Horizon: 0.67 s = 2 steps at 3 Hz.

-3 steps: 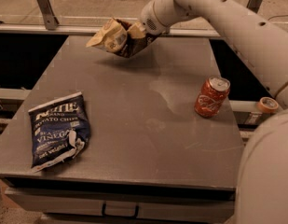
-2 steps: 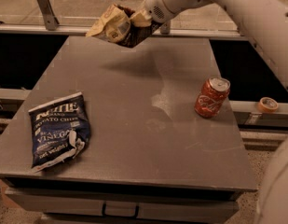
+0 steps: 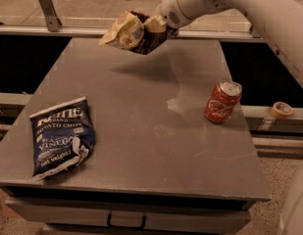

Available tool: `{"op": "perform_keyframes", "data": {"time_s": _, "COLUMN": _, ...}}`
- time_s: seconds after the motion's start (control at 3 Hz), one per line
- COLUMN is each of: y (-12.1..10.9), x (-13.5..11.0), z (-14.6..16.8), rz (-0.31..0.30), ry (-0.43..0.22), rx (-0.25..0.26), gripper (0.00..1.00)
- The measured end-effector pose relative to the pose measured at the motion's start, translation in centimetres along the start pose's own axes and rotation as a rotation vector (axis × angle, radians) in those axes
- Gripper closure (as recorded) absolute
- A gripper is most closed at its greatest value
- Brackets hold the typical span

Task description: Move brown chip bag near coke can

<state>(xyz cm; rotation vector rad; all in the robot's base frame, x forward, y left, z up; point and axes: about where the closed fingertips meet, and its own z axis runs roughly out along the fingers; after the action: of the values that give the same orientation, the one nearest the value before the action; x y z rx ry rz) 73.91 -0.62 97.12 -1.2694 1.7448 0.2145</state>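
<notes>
Next, my gripper sets the brown chip bag free on the table (image 3: 196,72) just behind the coke can, toward the middle of the table.
The brown chip bag (image 3: 133,32), crumpled, tan and dark brown, hangs in the air above the far middle of the table. My gripper (image 3: 158,24) is shut on the bag's right end and holds it well clear of the table top. The coke can (image 3: 222,102), red with a silver top, stands upright near the table's right edge, well to the right of the bag and nearer the camera.
A dark blue chip bag (image 3: 61,136) lies flat at the table's (image 3: 141,146) front left. A roll of tape (image 3: 281,109) sits on a ledge off the right edge. My white arm (image 3: 249,9) reaches in from the upper right.
The gripper has lifted the brown chip bag higher above the far part of the table. The can and the blue bag have not moved.
</notes>
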Motion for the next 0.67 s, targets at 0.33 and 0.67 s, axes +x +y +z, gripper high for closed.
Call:
{"op": "perform_keyframes", "data": {"time_s": 0.33, "y": -0.3, "x": 3.0, "z": -2.1, "rz": 0.043, "ry": 0.059, "rx": 0.037, "gripper": 1.00}}
{"op": "perform_keyframes", "data": {"time_s": 0.67, "y": 0.5, "x": 5.9, "z": -4.7, "rz": 0.091, "ry": 0.139, "rx": 0.062, "gripper": 1.00}}
